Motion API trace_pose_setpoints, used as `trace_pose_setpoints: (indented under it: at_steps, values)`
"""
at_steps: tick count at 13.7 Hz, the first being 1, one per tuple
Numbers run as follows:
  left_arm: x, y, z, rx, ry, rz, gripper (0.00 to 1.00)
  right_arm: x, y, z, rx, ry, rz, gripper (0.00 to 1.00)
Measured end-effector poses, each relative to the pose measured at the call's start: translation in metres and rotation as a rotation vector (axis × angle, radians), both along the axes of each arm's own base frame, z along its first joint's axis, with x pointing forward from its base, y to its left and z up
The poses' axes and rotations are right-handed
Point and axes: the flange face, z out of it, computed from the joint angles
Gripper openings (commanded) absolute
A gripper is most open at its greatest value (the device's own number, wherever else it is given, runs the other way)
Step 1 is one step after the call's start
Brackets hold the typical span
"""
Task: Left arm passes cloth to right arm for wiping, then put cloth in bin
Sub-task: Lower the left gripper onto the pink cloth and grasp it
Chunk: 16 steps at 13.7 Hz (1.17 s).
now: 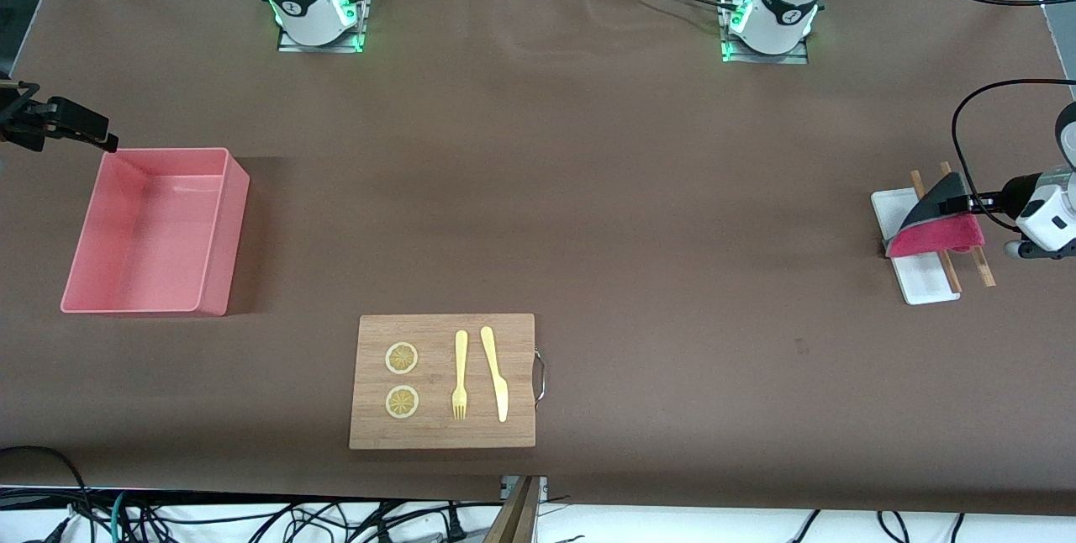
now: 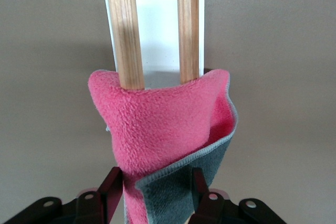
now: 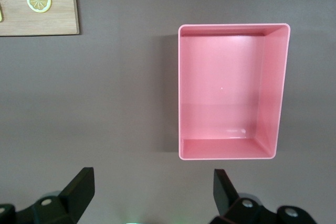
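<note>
I should back off and pinch the cloth's near end (image 2: 157, 216) before lifting it, as my left gripper's fingers straddle a wide fold of the cloth above the sticks.
The cloth (image 1: 937, 236) (image 2: 157, 124), magenta-red with a grey underside, is draped over two wooden sticks (image 1: 979, 266) (image 2: 123, 24) on a small white tray (image 1: 920, 278) (image 2: 157, 24) at the left arm's end of the table. My left gripper (image 1: 958, 205) (image 2: 157, 174) is shut on a folded edge of the cloth, which is pulled up into a grey peak. The pink bin (image 1: 214, 249) (image 3: 273, 87) stands at the right arm's end and holds nothing. My right gripper (image 1: 105, 139) (image 3: 152, 182) hangs open over the table beside the bin's corner, nothing between its fingers.
A wooden board (image 1: 441, 434) (image 3: 52, 19) lies near the table's front edge, carrying two lemon slices (image 1: 402, 358), a yellow fork (image 1: 460, 375) and a yellow knife (image 1: 496, 375). A metal handle (image 1: 540, 375) sticks out of the board's side. Brown tabletop spreads between board, bin and tray.
</note>
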Motion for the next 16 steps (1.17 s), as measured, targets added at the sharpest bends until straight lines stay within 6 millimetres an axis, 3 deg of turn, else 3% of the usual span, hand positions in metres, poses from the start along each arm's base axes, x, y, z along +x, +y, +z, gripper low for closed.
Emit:
trace_pose_setpoints:
  at_steps: [3, 7, 8, 10, 14, 16]
  values:
    - [0.000, 0.000, 0.000, -0.003, -0.001, -0.010, 0.36, 0.000, 0.000, 0.000, 0.000, 0.000, 0.000, 1.00]
    - [-0.001, 0.004, 0.002, -0.008, -0.007, -0.027, 0.35, 0.000, 0.000, 0.000, 0.000, 0.000, 0.000, 1.00]
    - [-0.001, 0.005, 0.002, -0.009, -0.008, -0.030, 0.37, 0.000, 0.000, 0.000, 0.000, 0.000, 0.000, 1.00]
    - [-0.003, 0.010, 0.003, -0.011, -0.010, -0.030, 0.62, 0.000, 0.000, 0.000, 0.000, 0.000, 0.000, 1.00]
    - [-0.003, 0.010, 0.006, -0.017, -0.004, -0.032, 0.52, 0.000, 0.000, 0.000, 0.000, 0.000, 0.000, 1.00]
    - [-0.002, 0.008, 0.011, -0.040, 0.007, -0.022, 0.41, 0.001, 0.000, -0.001, 0.000, 0.002, 0.000, 1.00]
